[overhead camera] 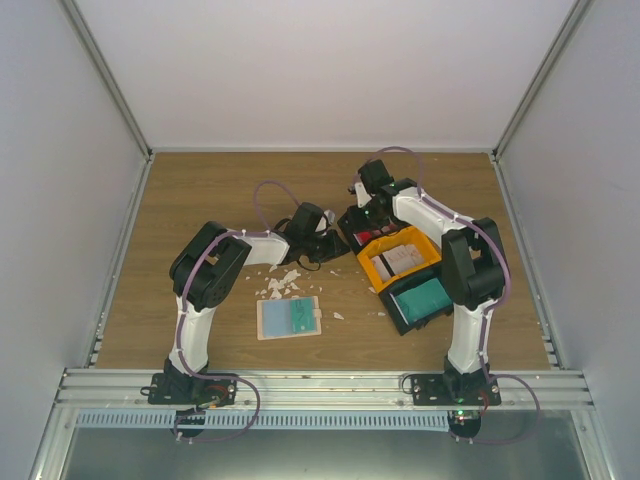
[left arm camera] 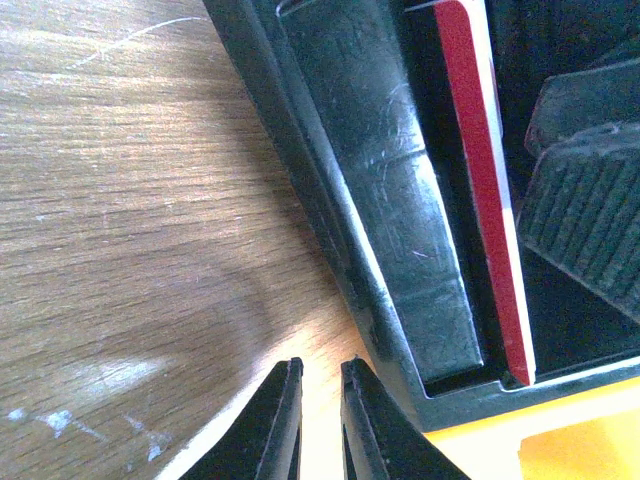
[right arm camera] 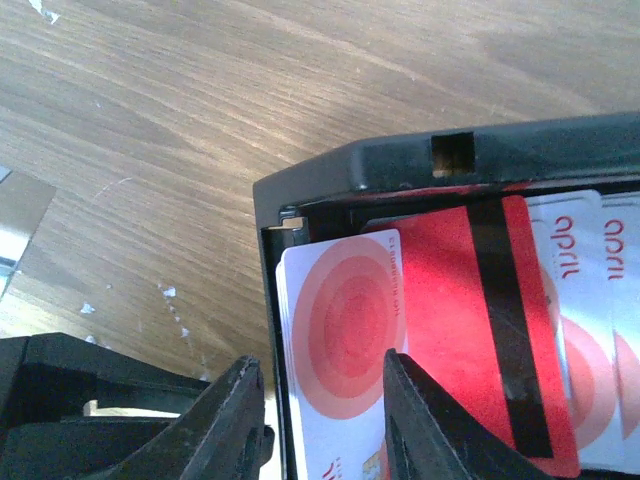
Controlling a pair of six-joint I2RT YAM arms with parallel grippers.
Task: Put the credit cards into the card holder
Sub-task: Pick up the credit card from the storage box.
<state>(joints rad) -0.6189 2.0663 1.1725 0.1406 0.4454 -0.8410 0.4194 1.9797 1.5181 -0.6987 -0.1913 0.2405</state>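
The ringed card is leaning flat on the cards next to it, so the robot's right gripper should tip it upright and pinch its edge [right arm camera: 289,335] near the side of the bin before lifting it.
The beige card holder [overhead camera: 289,318] lies open on the table, pale blue inside, away from both grippers. Credit cards lie in a black bin [overhead camera: 358,222]: a white card with red rings [right arm camera: 345,330], a red card [right arm camera: 450,320] and white cards beside it [right arm camera: 575,260]. My right gripper [right arm camera: 320,365] is open over that bin's corner, its jaws astride the ringed card's stack and the bin wall [right arm camera: 400,160]. My left gripper [left arm camera: 320,368] is nearly closed and empty, low over the table just outside the same bin [left arm camera: 400,200], where a red card edge [left arm camera: 480,180] shows.
A yellow bin [overhead camera: 400,258] with white cards and a second black bin [overhead camera: 420,300] holding a teal card stand right of centre. White crumbly scraps [overhead camera: 280,283] lie above the card holder. Grey walls enclose the table on three sides.
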